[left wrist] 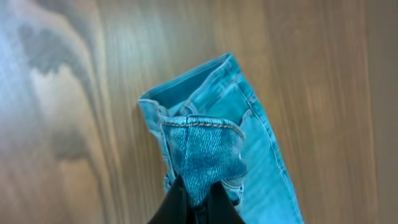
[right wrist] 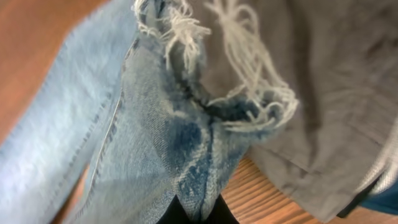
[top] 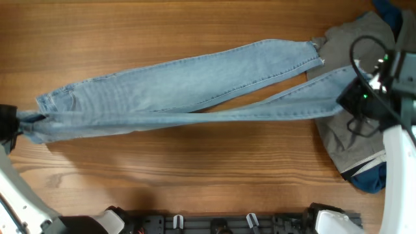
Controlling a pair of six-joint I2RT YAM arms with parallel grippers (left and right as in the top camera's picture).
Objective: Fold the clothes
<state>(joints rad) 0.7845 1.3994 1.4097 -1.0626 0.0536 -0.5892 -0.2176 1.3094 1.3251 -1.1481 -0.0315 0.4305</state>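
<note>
Next, my right gripper releases the frayed hem beside the end of the far leg, by the grey garment's edge point(top: 307, 83).
A pair of light blue denim jeans point(top: 182, 88) lies stretched across the wooden table, waistband at the left, frayed leg hems at the right. My left gripper point(top: 14, 123) at the table's left edge is shut on the waistband; the left wrist view shows the denim point(left wrist: 205, 155) pinched between the black fingers point(left wrist: 198, 205). My right gripper point(top: 354, 97) at the right is shut on the hem of the near leg; the right wrist view shows the frayed denim point(right wrist: 186, 143) pinched in its fingers point(right wrist: 198, 214). The far leg lies flat on the table.
A grey garment point(top: 354, 49) lies under and beside the leg ends at the right, also in the right wrist view point(right wrist: 336, 93). Dark blue cloth shows at the top right point(top: 390, 10) and bottom right point(top: 374, 179). The arm bases stand along the front edge.
</note>
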